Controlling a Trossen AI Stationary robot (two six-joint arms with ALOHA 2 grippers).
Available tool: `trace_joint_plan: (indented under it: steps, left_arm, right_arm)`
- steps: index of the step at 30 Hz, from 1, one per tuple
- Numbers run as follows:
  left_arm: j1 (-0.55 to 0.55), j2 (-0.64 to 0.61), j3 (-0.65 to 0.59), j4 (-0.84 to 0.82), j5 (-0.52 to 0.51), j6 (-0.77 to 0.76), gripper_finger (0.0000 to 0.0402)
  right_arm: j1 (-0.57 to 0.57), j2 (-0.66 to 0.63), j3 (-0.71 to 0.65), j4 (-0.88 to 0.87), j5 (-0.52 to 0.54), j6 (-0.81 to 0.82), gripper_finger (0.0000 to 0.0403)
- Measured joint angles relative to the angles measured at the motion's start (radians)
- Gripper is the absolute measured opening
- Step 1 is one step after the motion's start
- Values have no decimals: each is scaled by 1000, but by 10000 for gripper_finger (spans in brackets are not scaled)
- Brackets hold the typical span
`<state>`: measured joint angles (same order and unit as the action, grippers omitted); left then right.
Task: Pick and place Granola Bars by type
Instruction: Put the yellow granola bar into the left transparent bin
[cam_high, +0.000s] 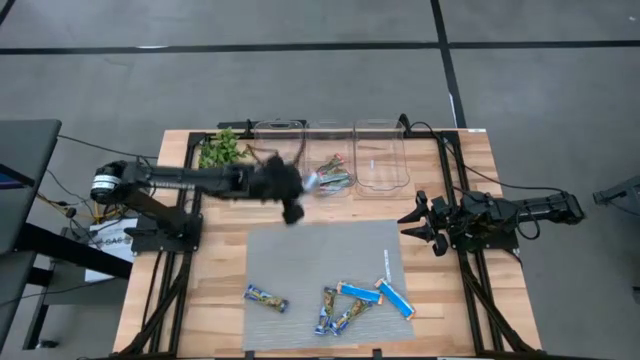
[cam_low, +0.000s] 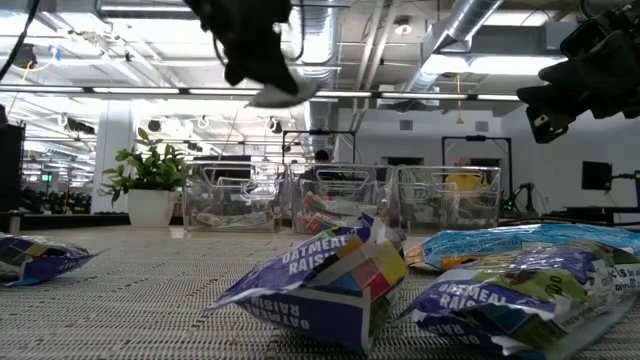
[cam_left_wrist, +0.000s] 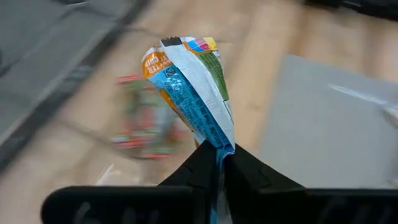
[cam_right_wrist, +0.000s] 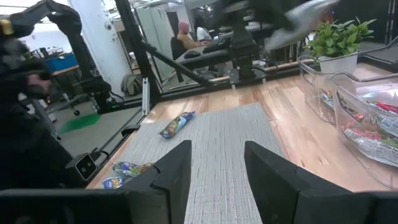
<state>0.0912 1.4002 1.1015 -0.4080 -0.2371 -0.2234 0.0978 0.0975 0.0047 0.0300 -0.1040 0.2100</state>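
Note:
My left gripper has the blue-silver-yellow granola bar. It will let the bar go inside the clear bin (cam_high: 289, 166) nearest the potted green plant.
My left gripper (cam_high: 300, 190) is high above the table, beside the middle clear bin (cam_high: 331, 160), shut on a blue-silver-yellow granola bar (cam_left_wrist: 189, 87). Red-green-orange bars (cam_high: 335, 178) lie in the middle bin. Several bars lie flat on the grey mat: one at the near left (cam_high: 266, 298), a cluster (cam_high: 340, 310) and bright blue ones (cam_high: 385, 295) at the near right. My right gripper (cam_high: 422, 222) is open and empty above the mat's right edge. My left gripper pinches one end of the bar's wrapper (cam_left_wrist: 219, 148) between its two fingers. The bar sticks out beyond the fingertips, lifted clear of the table (cam_low: 285, 92), just in front of the bins.
Three clear bins stand in a row at the far edge: left (cam_high: 278, 140), middle and right (cam_high: 381, 158). A potted green plant (cam_high: 222, 150) stands left of them. Black frame rails (cam_high: 452, 180) run along both sides of the table.

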Motion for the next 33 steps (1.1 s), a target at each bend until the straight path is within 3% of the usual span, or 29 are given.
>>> trace_joint_plan:
  steps: [8,13,21,33]
  left_arm:
    - [277,0,0,-27,0,-4,16]
    - [367,0,0,-41,1,-4,15]
    - [388,23,1,-81,5,38,15]
    - [346,226,1,-117,-15,295,14]
  right_arm:
    - [0,0,0,0,0,0,144]
    - [0,0,0,0,0,0,141]
    - [0,0,0,0,0,0,144]
    - [0,0,0,0,0,0,143]
